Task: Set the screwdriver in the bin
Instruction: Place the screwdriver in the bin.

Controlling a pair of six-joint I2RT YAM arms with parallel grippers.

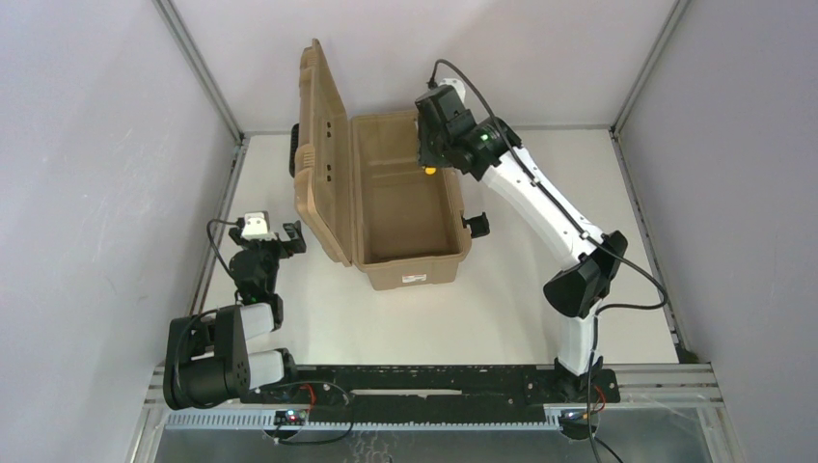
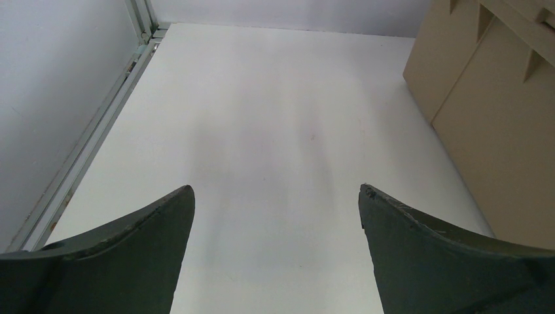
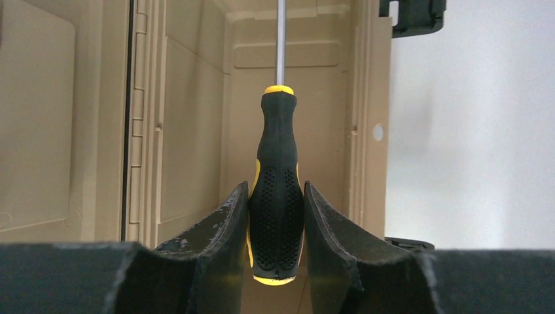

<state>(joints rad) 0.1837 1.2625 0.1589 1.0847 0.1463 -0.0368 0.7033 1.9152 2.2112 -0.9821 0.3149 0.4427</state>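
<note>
I need to release the screwdriver from my right gripper on the bin's bare bottom (image 1: 422,209) (image 3: 300,143), a little closer to the latches than the lid.
The bin (image 1: 410,270) is a tan toolbox with its lid (image 1: 320,145) open to the left, in the middle of the table. My right gripper (image 1: 431,159) hangs over the bin's far right part and is shut on the screwdriver (image 3: 277,176). Its black and yellow handle sits between the fingers (image 3: 222,226) and the metal shaft points away over the bin's inside (image 3: 196,131). In the top view only the handle's yellow end (image 1: 429,170) shows. My left gripper (image 2: 276,196) is open and empty over bare table, left of the bin's lid (image 2: 497,111).
Black latches (image 1: 476,225) stick out from the bin's right side. Metal rails (image 1: 217,203) and grey walls edge the white table (image 1: 540,289). The left arm (image 1: 253,260) is folded low near the front left.
</note>
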